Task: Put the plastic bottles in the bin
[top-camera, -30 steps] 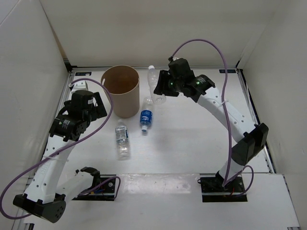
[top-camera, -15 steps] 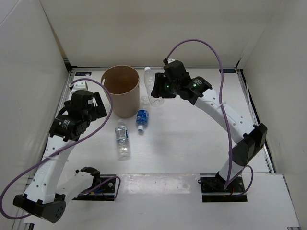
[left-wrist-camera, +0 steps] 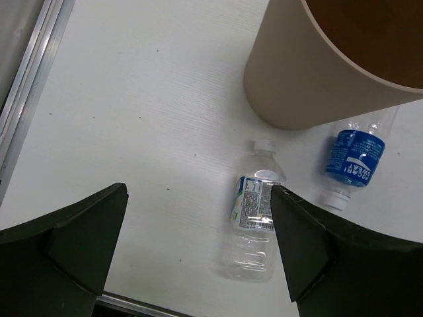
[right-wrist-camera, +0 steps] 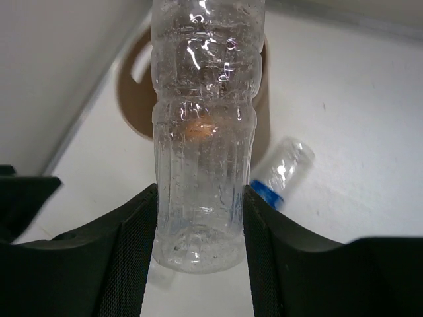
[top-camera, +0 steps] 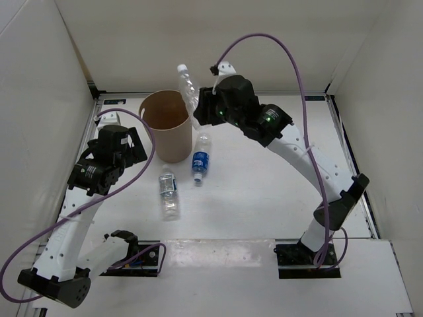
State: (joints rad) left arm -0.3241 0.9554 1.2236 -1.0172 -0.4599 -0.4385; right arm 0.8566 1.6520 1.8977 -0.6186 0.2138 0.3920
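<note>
Next, I will move my left gripper to the small-labelled bottle lying nearer the front and close it on the lower half of its label point(top-camera: 168, 189) point(left-wrist-camera: 254, 217).
My right gripper point(top-camera: 200, 109) is shut on a plain clear bottle point(top-camera: 187, 84), held in the air by the tan bin's point(top-camera: 165, 125) right rim; the right wrist view shows the bottle point(right-wrist-camera: 202, 132) pinched between my fingers with the bin point(right-wrist-camera: 129, 92) behind it. An orange spot shows through the bottle. A blue-labelled bottle point(top-camera: 201, 160) lies just right of the bin's base, also in the left wrist view point(left-wrist-camera: 355, 156). A small-labelled bottle point(top-camera: 169, 191) lies nearer the front point(left-wrist-camera: 256, 211). My left gripper point(top-camera: 123, 146) is open and empty, left of the bin point(left-wrist-camera: 337, 66).
White walls enclose the table on the left, back and right. A metal rail point(left-wrist-camera: 26, 99) runs along the left table edge. Purple cables loop over both arms.
My right gripper has lifted the plain bottle up and left, from beside the bin to above its right rim. The blue-labelled bottle shifted slightly. The left arm has not moved.
</note>
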